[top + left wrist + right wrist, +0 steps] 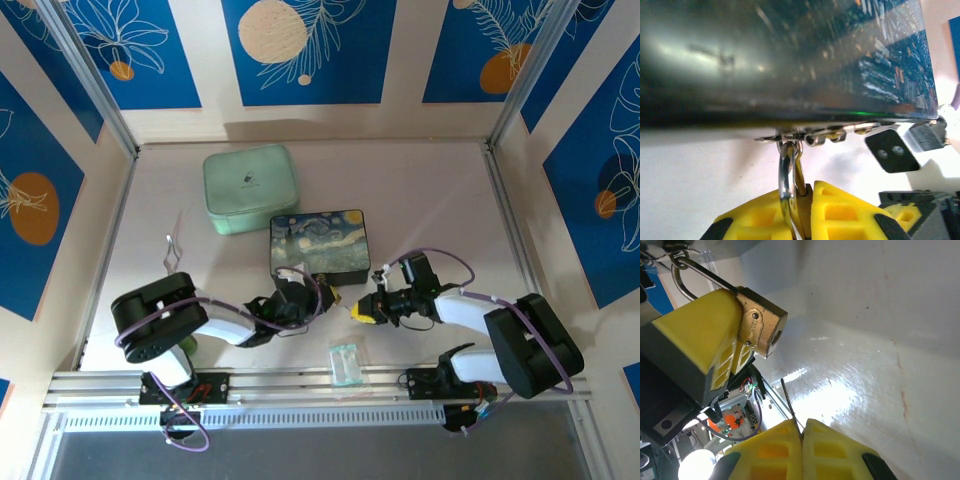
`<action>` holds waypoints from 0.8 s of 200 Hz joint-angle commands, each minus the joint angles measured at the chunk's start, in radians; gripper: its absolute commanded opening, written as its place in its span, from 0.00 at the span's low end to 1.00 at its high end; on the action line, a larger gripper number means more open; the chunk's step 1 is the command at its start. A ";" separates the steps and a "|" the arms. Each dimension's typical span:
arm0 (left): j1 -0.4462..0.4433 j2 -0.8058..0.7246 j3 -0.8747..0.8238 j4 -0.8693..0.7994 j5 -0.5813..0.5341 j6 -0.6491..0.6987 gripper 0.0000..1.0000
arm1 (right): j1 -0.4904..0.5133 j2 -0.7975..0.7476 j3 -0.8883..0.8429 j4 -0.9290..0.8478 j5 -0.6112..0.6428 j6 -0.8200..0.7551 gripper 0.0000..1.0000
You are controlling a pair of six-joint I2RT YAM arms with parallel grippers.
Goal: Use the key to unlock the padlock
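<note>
The keyhole end of the padlock tilts away from the key's tip. My left gripper will open and take the padlock body (pixel 759 320) from a lower angle before the key goes in.
The brass padlock (pixel 761 326) hangs by its silver shackle (pixel 786 175) from the clasp (pixel 815 136) on the front of the painted box (pixel 320 243). My left gripper (pixel 807 194) is shut on the padlock body, whose end face points toward the right arm. My right gripper (pixel 802 432) is shut on the thin key (pixel 790 407), seen edge-on. The key's blade sticks up from the fingertips, its tip a short way below the padlock and not touching it. In the top view the left gripper (pixel 318 297) and the right gripper (pixel 358 310) almost meet in front of the box.
A mint-green zip case (pixel 250 188) lies behind the box. A clear plastic packet (pixel 345 362) sits near the front rail between the arm bases. A thin wire piece (pixel 172 250) lies at the left. Panel walls enclose the table on three sides.
</note>
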 commanded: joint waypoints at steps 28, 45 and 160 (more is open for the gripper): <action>0.002 0.103 -0.017 0.296 0.139 -0.161 0.00 | 0.005 -0.004 -0.001 0.077 -0.021 0.056 0.00; 0.002 0.140 -0.020 0.352 0.145 -0.181 0.00 | 0.005 0.008 0.005 0.095 -0.025 0.061 0.00; 0.005 -0.117 0.082 -0.246 0.042 -0.006 0.00 | -0.028 -0.017 -0.027 0.067 0.056 0.055 0.00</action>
